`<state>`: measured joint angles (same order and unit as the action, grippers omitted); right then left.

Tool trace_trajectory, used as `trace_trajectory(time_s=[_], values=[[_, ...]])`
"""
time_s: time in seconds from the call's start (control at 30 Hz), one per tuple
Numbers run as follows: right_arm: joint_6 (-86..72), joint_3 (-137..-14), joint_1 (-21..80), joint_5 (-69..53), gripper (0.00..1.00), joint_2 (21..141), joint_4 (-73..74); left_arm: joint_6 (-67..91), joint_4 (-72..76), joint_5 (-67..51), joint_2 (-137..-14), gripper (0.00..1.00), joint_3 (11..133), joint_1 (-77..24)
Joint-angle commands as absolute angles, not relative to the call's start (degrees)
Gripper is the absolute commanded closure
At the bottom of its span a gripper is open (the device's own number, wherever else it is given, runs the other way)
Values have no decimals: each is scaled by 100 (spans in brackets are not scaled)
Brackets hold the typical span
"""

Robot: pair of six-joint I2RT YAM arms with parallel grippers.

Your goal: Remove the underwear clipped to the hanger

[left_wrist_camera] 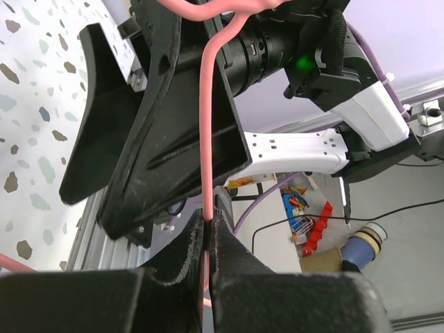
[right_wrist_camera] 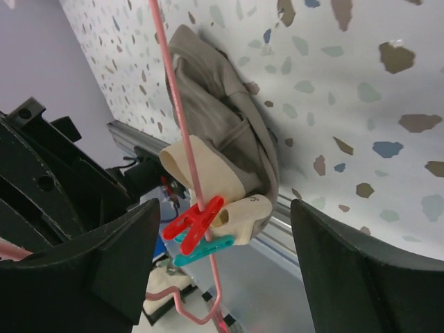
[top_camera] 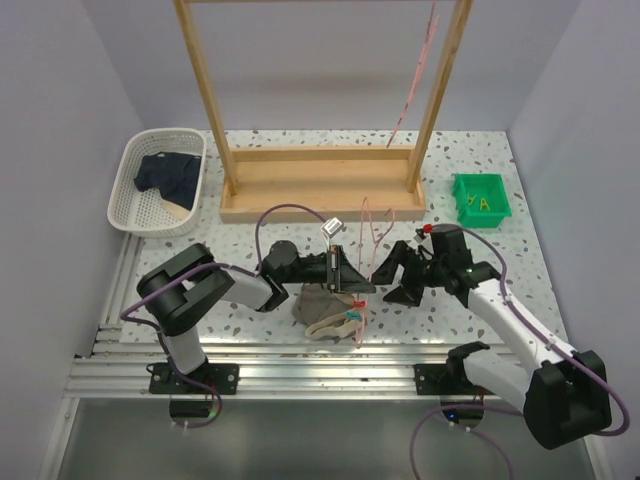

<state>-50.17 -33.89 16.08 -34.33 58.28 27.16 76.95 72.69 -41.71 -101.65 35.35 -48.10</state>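
The red clip is past the open fingers of my right gripper, nearer one finger, so next my right gripper reaches in farther and pinches the clip's lower end [right_wrist_camera: 188, 245].
The grey underwear [top_camera: 322, 305] with a beige waistband [right_wrist_camera: 208, 163] lies crumpled on the table's near edge. A red clip [right_wrist_camera: 198, 216] and a teal clip [right_wrist_camera: 207, 248] pin it to the thin pink hanger [right_wrist_camera: 173, 104]. My left gripper [top_camera: 362, 284] is shut on the hanger's wire [left_wrist_camera: 206, 173], which runs up between its fingertips [left_wrist_camera: 186, 243]. My right gripper [top_camera: 391, 280] stands open just right of the hanger, its fingers [right_wrist_camera: 368, 270] wide on either side of the clips and touching nothing. The navy underwear [top_camera: 168, 172] lies in the white basket [top_camera: 128, 200].
A wooden rack [top_camera: 320, 185] stands at the back middle, with another pink hanger [top_camera: 415, 80] dangling from it. A green bin [top_camera: 481, 197] holding small clips sits at the right. Aluminium rails [top_camera: 300, 365] run along the near edge.
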Motion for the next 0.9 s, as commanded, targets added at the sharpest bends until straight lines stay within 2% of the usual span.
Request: trace_trajectory(time_s=[0.0, 0.23, 0.4, 0.5, 0.53, 0.6, 0.63, 0.73, 0.8, 0.87], values=[[-5378, -3638, 1871, -3770, 22, 5924, 2250, 7629, 8385, -4201, -10072, 100, 3814, -4843], [-5370, -3779, 2267, -3972, 25, 6354, 2233, 7453, 8104, -4245, -10046, 100, 4025, -4983], [-5151, -3937, 2452, -4289, 35, 6583, 2311, 7462, 8112, -4315, -10099, 100, 3973, -4992], [-4782, -4078, 2478, -4403, 47, 6653, 2689, 7392, 7990, -4342, -10099, 100, 3946, -4992], [-4694, -4096, 2479, -4429, 57, 6662, 2785, 7348, 7954, -4359, -10099, 100, 3938, -4992], [-4448, -4131, 2470, -4482, 68, 6680, 3058, 7313, 7884, -4368, -10081, 100, 3938, -4983], [-4404, -4131, 2470, -4509, 80, 6662, 3172, 7278, 7875, -4377, -10072, 100, 3929, -4983], [-4254, -4113, 2470, -4326, 90, 6627, 3374, 7260, 7849, -4377, -10046, 100, 3946, -4975], [-4228, -4122, 2470, -4210, 88, 6627, 3401, 7242, 7814, -4386, -10011, 100, 3938, -4966], [-4280, -4122, 2470, -4263, 79, 6618, 3314, 7190, 7735, -4377, -9949, 100, 3938, -4948]])
